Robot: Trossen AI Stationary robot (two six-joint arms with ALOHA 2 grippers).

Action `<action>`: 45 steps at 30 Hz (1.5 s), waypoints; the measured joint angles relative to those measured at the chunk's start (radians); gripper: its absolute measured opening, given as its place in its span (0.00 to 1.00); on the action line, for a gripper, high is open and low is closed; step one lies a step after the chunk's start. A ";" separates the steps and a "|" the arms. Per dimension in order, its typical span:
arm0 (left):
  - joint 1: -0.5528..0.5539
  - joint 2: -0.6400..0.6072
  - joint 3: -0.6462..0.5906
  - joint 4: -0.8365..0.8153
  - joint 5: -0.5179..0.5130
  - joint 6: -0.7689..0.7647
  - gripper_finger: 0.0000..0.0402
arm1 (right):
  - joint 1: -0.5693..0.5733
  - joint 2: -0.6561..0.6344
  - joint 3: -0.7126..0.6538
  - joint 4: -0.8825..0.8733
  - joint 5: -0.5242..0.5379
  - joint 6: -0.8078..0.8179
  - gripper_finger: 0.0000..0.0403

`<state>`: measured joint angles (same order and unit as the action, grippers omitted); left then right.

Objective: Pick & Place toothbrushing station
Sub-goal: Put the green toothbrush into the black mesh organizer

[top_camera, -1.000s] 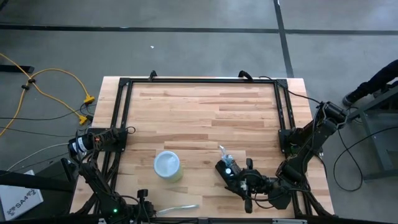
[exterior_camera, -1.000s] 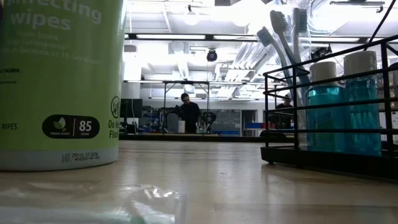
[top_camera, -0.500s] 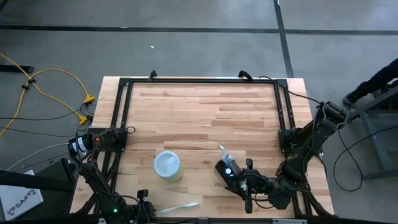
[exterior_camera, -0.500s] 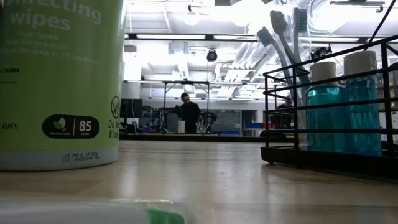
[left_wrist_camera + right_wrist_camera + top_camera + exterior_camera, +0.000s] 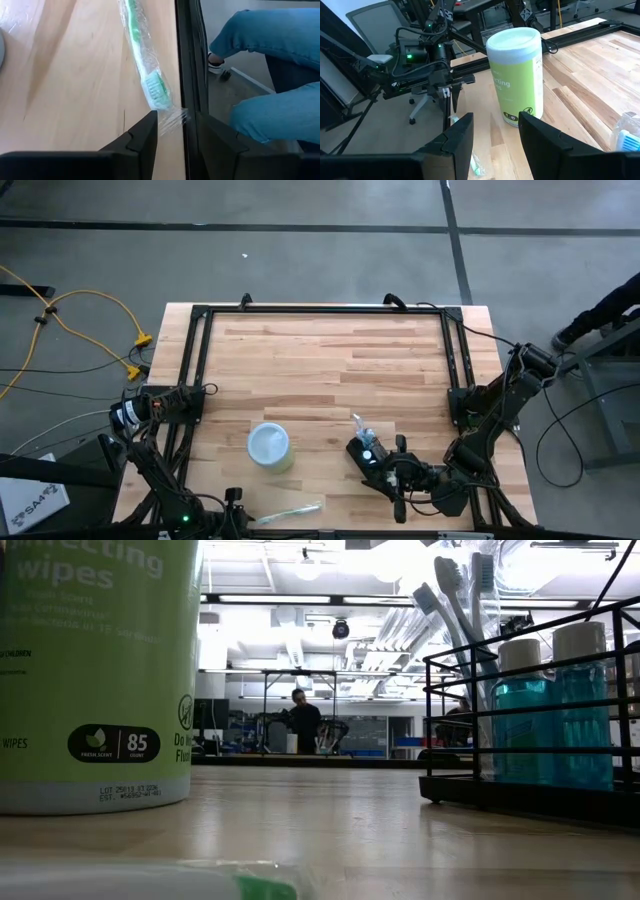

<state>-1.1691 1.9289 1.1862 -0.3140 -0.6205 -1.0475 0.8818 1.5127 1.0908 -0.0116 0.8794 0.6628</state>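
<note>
The left gripper's open fingers have only the wrap's crinkled tail between them, so the robot should move in and close by the toothbrush's head [image 5: 157,90] before it lifts.
The toothbrushing station [image 5: 362,448], a black holder with toothbrushes and two blue bottles [image 5: 530,730], stands on its base at the table's near right. My right gripper [image 5: 392,470] hovers open just to its right, with nothing between its fingers [image 5: 496,116]. A green toothbrush in clear wrap [image 5: 290,511] lies flat along the near edge. At its left end my left gripper [image 5: 236,508] stands open. The wrap's crinkled tail [image 5: 175,117] lies between that gripper's fingertips. My left gripper has the wrap's tail [image 5: 172,120] right beside one fingertip [image 5: 149,125], with the jaws apart. Whether finger and wrap touch, I cannot tell. The toothbrush lies flat on the table, leading away from the fingers.
A green wipes canister [image 5: 269,446] stands upright left of the station. A black frame rail [image 5: 187,75] runs along the near edge beside the toothbrush. A seated person's legs [image 5: 265,75] are just beyond it. Bare wood lies toward the far edge.
My left gripper has opened and let go of the wrapped toothbrush. The toothbrush has settled flat on the table, and its right end has swung a little toward the far edge. In the low view the wrap has sunk lower.
</note>
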 joint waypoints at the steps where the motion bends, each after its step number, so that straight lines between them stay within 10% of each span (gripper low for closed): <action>1: 0.003 0.000 0.000 0.000 0.000 0.001 0.33 | 0.000 0.000 0.000 0.000 0.000 0.000 0.37; 23: 0.084 0.000 0.000 -0.018 0.147 0.027 0.32 | 0.002 0.000 0.000 0.000 -0.047 0.027 0.37; 33: 0.080 -0.001 0.000 -0.017 0.176 0.001 0.03 | 0.002 0.000 0.000 0.000 -0.045 0.027 0.37; 45: 0.080 -0.051 0.002 -0.016 0.071 0.166 0.00 | 0.002 0.000 0.000 0.000 -0.045 0.026 0.37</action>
<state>-1.0889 1.8776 1.1881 -0.3304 -0.5493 -0.8810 0.8837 1.5127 1.0908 -0.0116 0.8344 0.6892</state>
